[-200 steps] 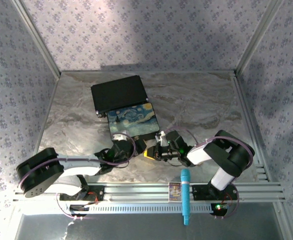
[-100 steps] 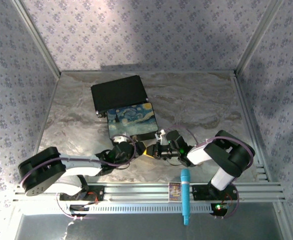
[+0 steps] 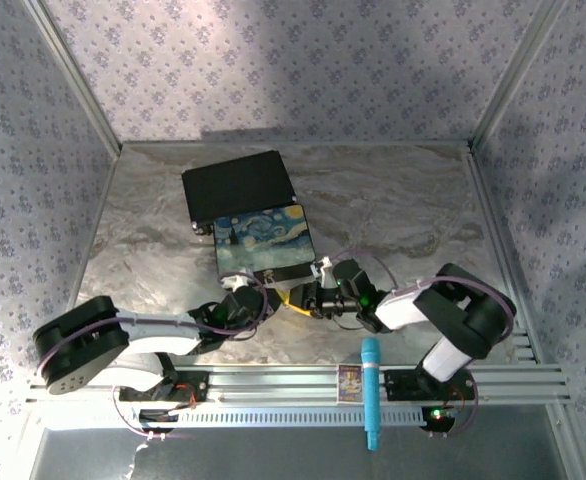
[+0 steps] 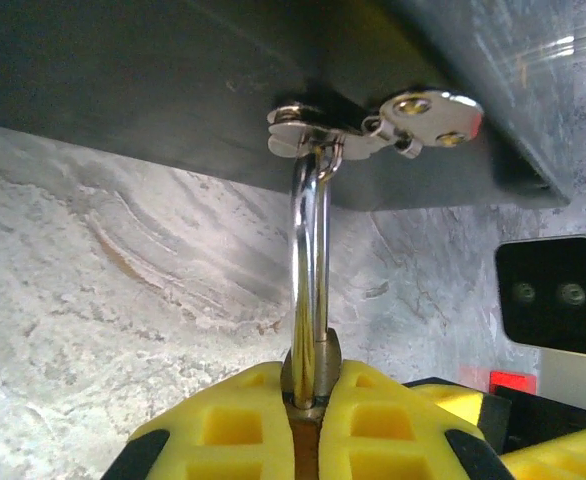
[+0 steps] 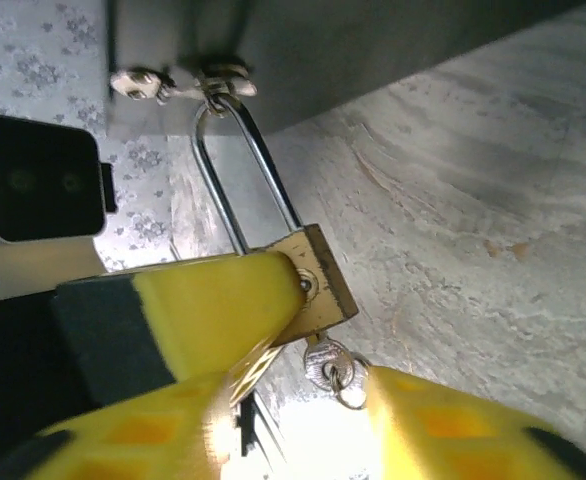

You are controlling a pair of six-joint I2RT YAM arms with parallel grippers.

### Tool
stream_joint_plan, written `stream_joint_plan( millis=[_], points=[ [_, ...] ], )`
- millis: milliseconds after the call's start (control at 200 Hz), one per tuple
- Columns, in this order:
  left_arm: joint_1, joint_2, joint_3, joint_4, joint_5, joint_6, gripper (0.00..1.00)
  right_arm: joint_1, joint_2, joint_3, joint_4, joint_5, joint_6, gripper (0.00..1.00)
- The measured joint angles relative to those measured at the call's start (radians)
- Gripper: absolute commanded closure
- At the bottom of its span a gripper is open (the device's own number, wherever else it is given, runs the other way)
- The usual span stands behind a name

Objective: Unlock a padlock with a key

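Note:
The key's broad head sits crooked to the fingers of my open right gripper, so that gripper should roll and pinch the key's flat sides (image 5: 323, 356) before it turns the key.
The small brass padlock (image 5: 321, 280) hangs by its silvery shackle (image 4: 311, 260) from the hasp (image 4: 373, 118) on the front of the starry-night box (image 3: 263, 240). In the left wrist view, my left gripper (image 4: 311, 388) is shut on the padlock's body, with a yellow finger (image 4: 223, 420) on each side. A silver key (image 5: 328, 362) with a ring sticks out of the padlock's underside. My right gripper (image 5: 313, 388) stands open around the key, and its right finger (image 5: 453, 430) is just beside the ring. From above, both grippers meet at the box's front edge (image 3: 291, 298).
A black flat case (image 3: 238, 187) lies behind the painted box. A blue marker (image 3: 370, 392) and a small card (image 3: 350, 381) rest on the near rail. The marble tabletop (image 3: 403, 210) stretches right and back, with patterned walls all around.
My left gripper has closed on the padlock's body. My right gripper has opened and let go of the key, which stays in the lock. My right hand shifted slightly toward the box, and my left slightly back from it.

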Motion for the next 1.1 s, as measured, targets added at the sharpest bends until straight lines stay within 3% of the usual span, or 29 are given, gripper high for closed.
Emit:
stream_joint_plan(
  millis=[70,90,95,200,310,410,455,520,605,785,1099],
  points=[
    [0.0,-0.025,-0.005,-0.026,-0.005,0.0,1.0,0.012,-0.079,0.021,-0.12,0.038,-0.048,0.22],
    [0.0,-0.034,-0.005,-0.035,-0.006,0.0,1.0,0.015,-0.1,0.029,-0.154,0.051,-0.064,0.1],
    [0.0,-0.035,-0.005,-0.036,-0.006,0.0,1.0,0.017,-0.108,0.032,-0.166,0.054,-0.072,0.03],
    [0.0,-0.074,-0.006,-0.085,-0.01,0.0,1.0,0.03,-0.23,0.058,-0.352,0.127,-0.143,0.01],
    [0.0,-0.105,-0.006,-0.134,-0.011,0.003,1.0,0.05,-0.353,0.094,-0.624,0.285,-0.249,0.01],
    [0.0,-0.112,-0.006,-0.155,-0.01,0.016,1.0,0.085,-0.432,0.136,-0.842,0.439,-0.342,0.16],
    [0.0,-0.112,-0.005,-0.158,-0.01,0.024,1.0,0.095,-0.452,0.147,-0.905,0.486,-0.374,0.17],
    [0.0,-0.107,0.003,-0.169,-0.003,0.032,1.0,0.123,-0.474,0.15,-0.961,0.56,-0.439,0.29],
    [0.0,-0.095,0.012,-0.172,0.012,0.035,1.0,0.181,-0.483,0.149,-0.994,0.618,-0.546,0.31],
    [0.001,-0.084,0.023,-0.183,0.037,0.032,1.0,0.286,-0.437,0.149,-0.936,0.672,-0.709,0.34],
    [0.001,-0.066,0.038,-0.187,0.069,0.03,1.0,0.346,-0.204,0.223,-0.759,0.631,-0.852,0.55]
  ],
)
